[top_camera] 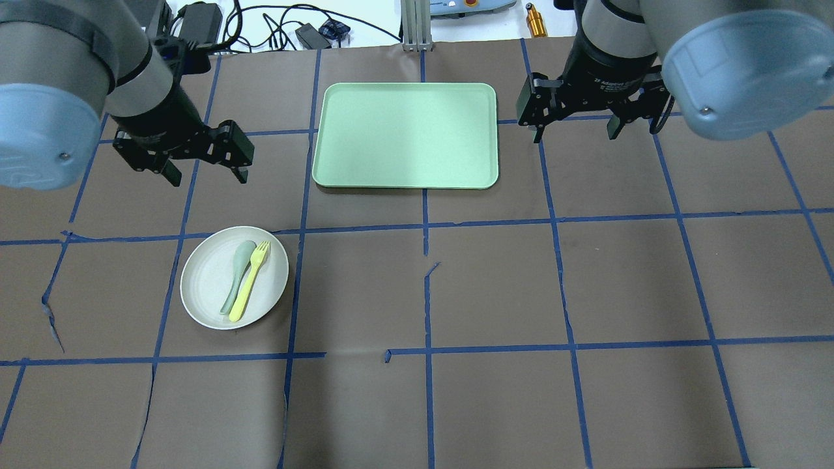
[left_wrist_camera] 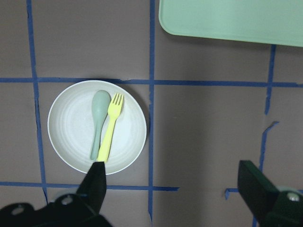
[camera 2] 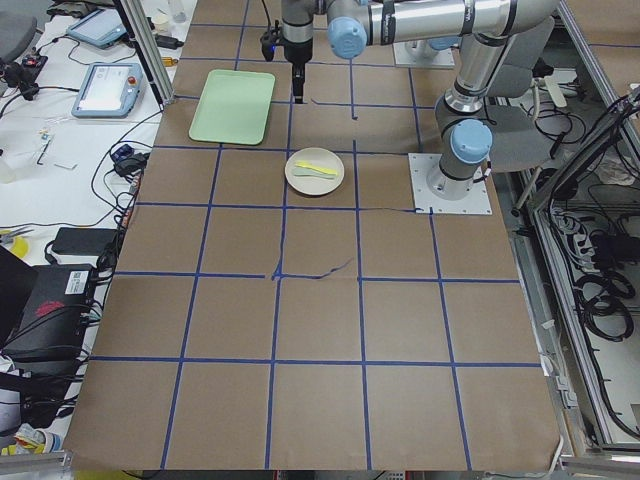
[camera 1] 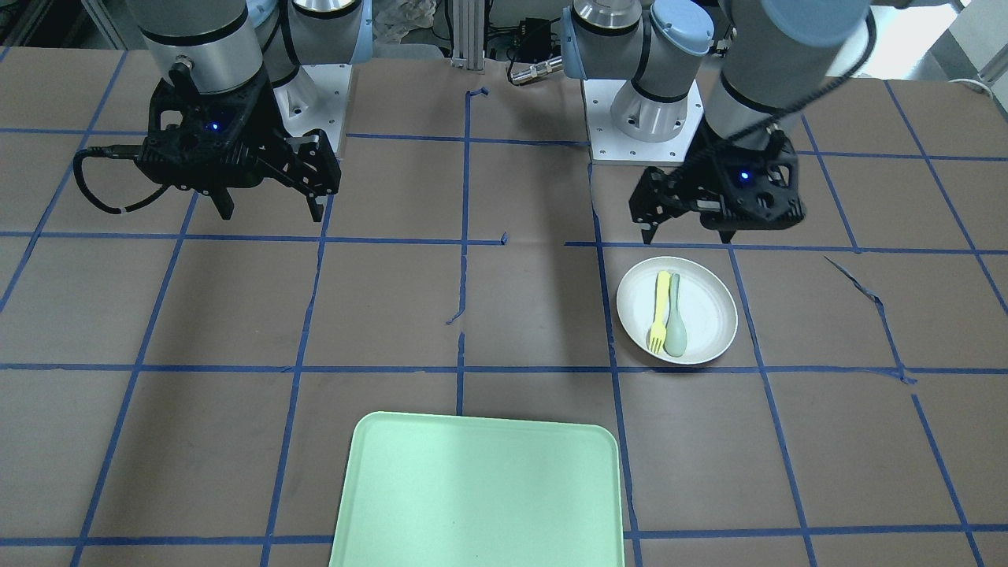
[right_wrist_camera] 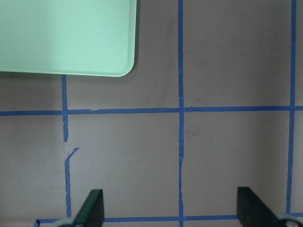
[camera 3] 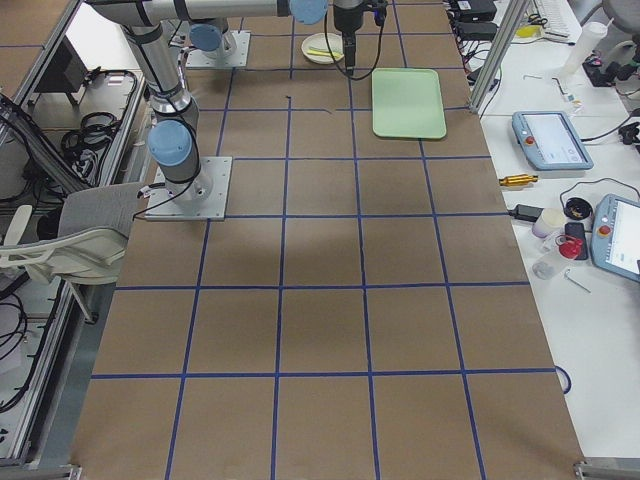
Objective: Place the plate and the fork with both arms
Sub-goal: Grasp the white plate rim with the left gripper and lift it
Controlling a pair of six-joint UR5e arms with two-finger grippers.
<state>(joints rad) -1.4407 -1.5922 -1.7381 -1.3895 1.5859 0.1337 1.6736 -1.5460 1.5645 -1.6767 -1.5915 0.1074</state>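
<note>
The white plate's rim (camera 1: pixel 735 305) (left_wrist_camera: pixel 48 133) on the spoon's side, away from the yellow fork, should be gripped next by my left gripper, which will go there and close.
The white plate (top_camera: pixel 207 290) rests on the brown table at the robot's left, and also shows in the front view (camera 1: pixel 709 311) and the left wrist view (left_wrist_camera: pixel 71 127). The yellow fork (top_camera: pixel 251 280) lies on it beside a pale grey-green spoon (top_camera: pixel 236 270), the two touching side by side. The fork also shows in the front view (camera 1: pixel 660 309) and the left wrist view (left_wrist_camera: pixel 110 128). My left gripper (top_camera: pixel 210 179) hangs open and empty above the table, just beyond the plate. My right gripper (top_camera: pixel 575 135) hangs open and empty to the right of the tray.
A mint-green rectangular tray (top_camera: pixel 405 135) lies at the far middle of the table, between the two grippers, with nothing on it. Blue tape lines grid the brown table cover. Cables and equipment sit past the table's far edge.
</note>
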